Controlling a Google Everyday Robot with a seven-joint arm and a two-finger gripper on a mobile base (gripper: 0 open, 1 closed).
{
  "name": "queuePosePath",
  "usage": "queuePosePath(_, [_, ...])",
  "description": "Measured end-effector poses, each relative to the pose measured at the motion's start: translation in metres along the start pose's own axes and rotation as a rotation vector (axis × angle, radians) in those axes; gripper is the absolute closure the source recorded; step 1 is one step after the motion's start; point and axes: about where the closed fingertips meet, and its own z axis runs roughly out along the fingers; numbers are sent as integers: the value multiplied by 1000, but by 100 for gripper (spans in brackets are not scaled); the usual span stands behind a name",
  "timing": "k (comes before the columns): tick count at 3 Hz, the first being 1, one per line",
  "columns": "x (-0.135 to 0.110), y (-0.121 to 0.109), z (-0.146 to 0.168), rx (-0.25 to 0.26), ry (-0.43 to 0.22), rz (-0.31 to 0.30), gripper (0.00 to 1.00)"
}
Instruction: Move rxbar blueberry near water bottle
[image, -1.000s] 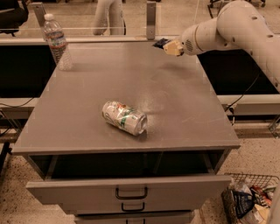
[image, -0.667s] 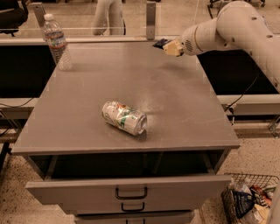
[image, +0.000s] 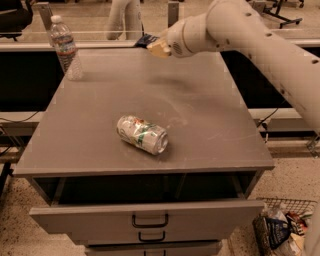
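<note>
Next, my gripper releases the rxbar blueberry on the grey table (image: 90, 78) next to the base of the water bottle.
The water bottle (image: 65, 47) stands upright at the far left corner of the grey table (image: 100, 145); it is clear, with a white cap and a pale label band. My gripper (image: 152, 45) hangs above the far edge of the table, right of the bottle, shut on the rxbar blueberry (image: 145, 40). Only a dark navy end of the bar sticks out to the left of the fingers. The bar is held in the air, well apart from the bottle.
A dented silver-green drink can (image: 142, 134) lies on its side near the table's middle front. Drawers (image: 150, 220) sit below the table front, the top one pulled out. A wire basket (image: 285, 227) with packets stands on the floor at the lower right.
My gripper has moved left along the far edge of the table with the bar in it, closer to the water bottle. The can and bottle have not moved.
</note>
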Motion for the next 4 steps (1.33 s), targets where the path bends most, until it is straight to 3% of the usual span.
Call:
queuePosePath(1, [-42,34,26,-24,-24,-84,100])
queuePosePath(2, [-58,64,57,-77,-30,-106,100])
queuePosePath(4, [-49,112,125,-201,16,-101,100])
